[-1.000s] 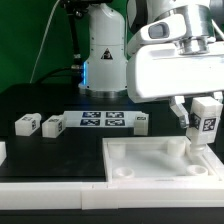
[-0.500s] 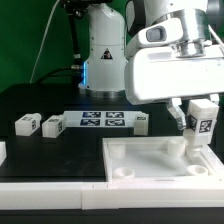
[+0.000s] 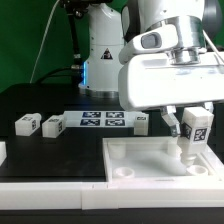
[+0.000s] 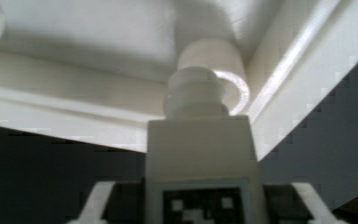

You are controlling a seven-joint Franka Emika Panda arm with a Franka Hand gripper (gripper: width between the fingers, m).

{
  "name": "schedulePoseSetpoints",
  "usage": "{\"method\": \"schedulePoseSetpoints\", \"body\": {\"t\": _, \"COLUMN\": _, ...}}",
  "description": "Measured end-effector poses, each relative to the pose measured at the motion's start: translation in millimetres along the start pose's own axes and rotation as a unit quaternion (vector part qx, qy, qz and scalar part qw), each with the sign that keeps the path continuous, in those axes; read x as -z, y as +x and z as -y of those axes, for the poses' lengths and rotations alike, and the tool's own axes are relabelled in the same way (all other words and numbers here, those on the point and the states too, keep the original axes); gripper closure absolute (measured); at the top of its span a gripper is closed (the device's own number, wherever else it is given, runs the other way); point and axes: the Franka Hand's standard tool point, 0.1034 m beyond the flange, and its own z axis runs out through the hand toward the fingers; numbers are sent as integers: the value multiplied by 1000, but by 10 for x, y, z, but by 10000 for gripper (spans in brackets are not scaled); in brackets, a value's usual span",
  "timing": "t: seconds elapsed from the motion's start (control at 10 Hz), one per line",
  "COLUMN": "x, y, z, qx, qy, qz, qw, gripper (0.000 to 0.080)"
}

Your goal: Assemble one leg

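Note:
The leg is still above the white panel's corner hole [image 3: 193, 166] [image 4: 217, 75], which is just below the leg's lower end. Next, my gripper needs to lower the leg into it before letting go of it there.
My gripper [image 3: 190, 122] is shut on a leg [image 3: 194, 137], a small white block with a black-and-white tag on its side. It holds the leg slightly tilted over the near right corner of the white panel [image 3: 140, 165], with the lower end still a little above the panel. In the wrist view the leg [image 4: 202, 140] runs out from between my fingers [image 4: 101, 205] toward a round corner hole of the panel [image 4: 87, 60]. The tip is not in the hole.
Two loose legs [image 3: 27, 124] [image 3: 53, 126] lie on the black table at the exterior view's left. A third [image 3: 141, 122] lies beside the marker board [image 3: 103, 120]. A white part [image 3: 2, 152] shows at the left edge. The robot base [image 3: 103, 55] stands behind.
My gripper has moved toward the exterior view's left and a little lower with the leg. The leg now leans slightly.

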Motion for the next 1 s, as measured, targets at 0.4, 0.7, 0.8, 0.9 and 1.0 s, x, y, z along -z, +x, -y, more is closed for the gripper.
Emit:
{"method": "schedulePoseSetpoints", "body": {"t": 0.4, "x": -90, "y": -4, "z": 43, "qx": 0, "qy": 0, "qz": -16, "qw": 1000, "gripper": 514}}
{"method": "schedulePoseSetpoints", "body": {"t": 0.7, "x": -141, "y": -22, "z": 58, "qx": 0, "qy": -1, "qz": -29, "qw": 1000, "gripper": 514}}
{"method": "schedulePoseSetpoints", "body": {"t": 0.8, "x": -156, "y": -40, "z": 67, "qx": 0, "qy": 0, "qz": -28, "qw": 1000, "gripper": 514}}
{"method": "schedulePoseSetpoints", "body": {"t": 0.9, "x": -169, "y": -54, "z": 69, "qx": 0, "qy": 0, "qz": -27, "qw": 1000, "gripper": 514}}
{"method": "schedulePoseSetpoints", "body": {"t": 1.0, "x": -185, "y": -77, "z": 73, "qx": 0, "qy": 1, "qz": -25, "qw": 1000, "gripper": 514}}
